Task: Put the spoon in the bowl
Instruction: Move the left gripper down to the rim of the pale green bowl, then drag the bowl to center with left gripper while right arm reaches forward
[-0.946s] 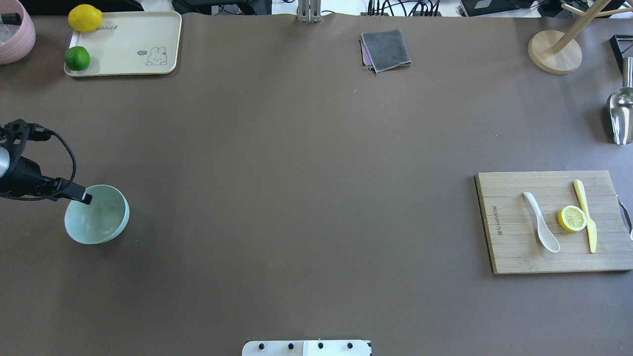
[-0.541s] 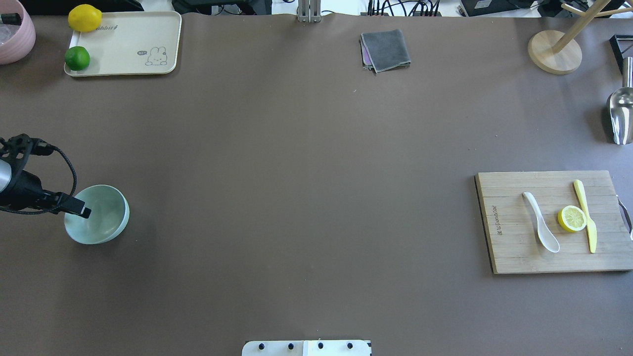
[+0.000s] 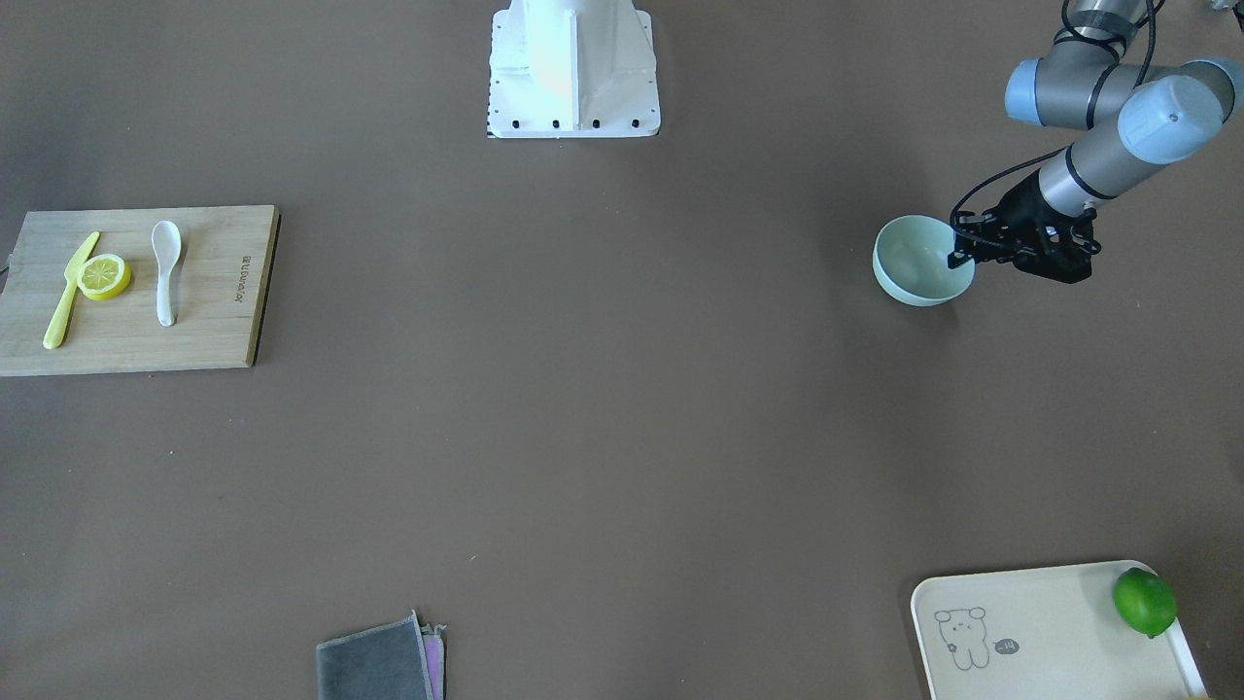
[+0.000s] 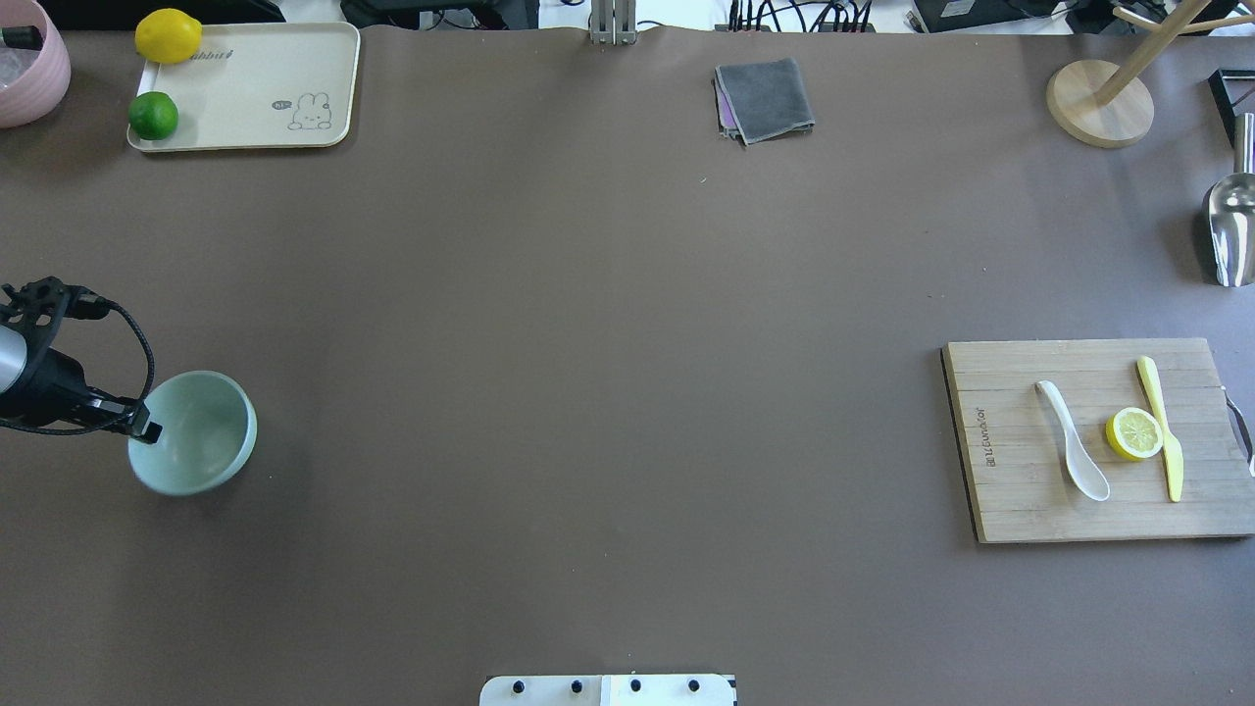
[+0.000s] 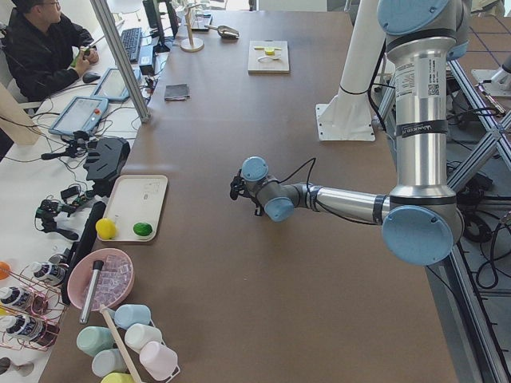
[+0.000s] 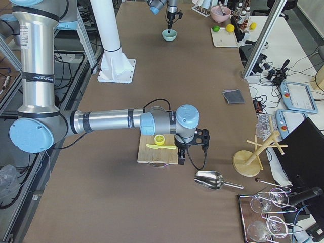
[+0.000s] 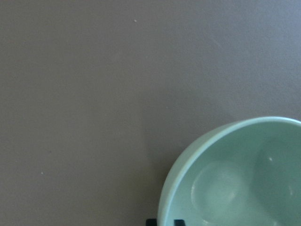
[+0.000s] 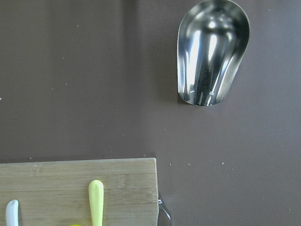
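Note:
Next, my left gripper lets go of the mint-green bowl on the bare table (image 3: 595,338), in front of the white base of the robot.
The white spoon (image 4: 1074,441) lies on a wooden cutting board (image 4: 1010,490) at the right, scoop toward the robot; it also shows in the front view (image 3: 165,272), and its handle tip in the right wrist view (image 8: 11,212). The mint-green bowl (image 4: 201,441) stands upright at the far left. My left gripper (image 4: 145,428) is at the bowl's left rim; in the left wrist view its fingertips (image 7: 150,221) straddle the rim of the bowl (image 7: 235,188), shut on it. My right gripper (image 6: 181,161) hovers past the board's outer edge; I cannot tell if it is open.
A lemon slice (image 4: 1134,433) and a yellow knife (image 4: 1162,431) lie beside the spoon. A metal scoop (image 4: 1230,230) is at the right edge. A cream tray (image 4: 294,59) with a lime and a lemon, a grey cloth (image 4: 765,98) and a wooden stand (image 4: 1098,103) line the far side.
My left gripper has moved left and toward the robot, from over the bowl's inside to its left rim. The bowl has shifted slightly toward the robot.

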`<state>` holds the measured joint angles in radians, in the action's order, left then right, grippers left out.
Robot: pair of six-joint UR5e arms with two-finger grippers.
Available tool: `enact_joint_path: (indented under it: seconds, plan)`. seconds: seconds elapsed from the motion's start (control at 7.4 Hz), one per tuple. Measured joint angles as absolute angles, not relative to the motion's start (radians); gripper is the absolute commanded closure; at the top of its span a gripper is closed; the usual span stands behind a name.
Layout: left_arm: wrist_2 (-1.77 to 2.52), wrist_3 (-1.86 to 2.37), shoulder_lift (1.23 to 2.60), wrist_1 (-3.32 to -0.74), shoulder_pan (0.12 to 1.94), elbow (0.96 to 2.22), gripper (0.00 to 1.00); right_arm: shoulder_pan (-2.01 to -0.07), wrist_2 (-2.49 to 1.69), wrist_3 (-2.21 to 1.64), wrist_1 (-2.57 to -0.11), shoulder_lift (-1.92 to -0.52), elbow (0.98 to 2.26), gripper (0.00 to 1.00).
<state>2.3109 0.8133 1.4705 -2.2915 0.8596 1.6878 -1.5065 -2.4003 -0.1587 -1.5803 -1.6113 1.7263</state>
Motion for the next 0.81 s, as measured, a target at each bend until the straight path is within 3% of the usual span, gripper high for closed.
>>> enact_joint_path:
  seconds: [0.41, 0.81]
  plan:
    - [2.312, 0.936, 1.517, -2.286, 0.864, 1.726, 1.00, -1.417, -2.417, -0.327, -1.570, -1.560, 1.768, 0.00]
    - [2.310, 1.115, 1.694, -2.188, 0.863, 1.744, 1.00, -1.216, -2.336, -0.626, -1.402, -1.547, 1.799, 0.00]
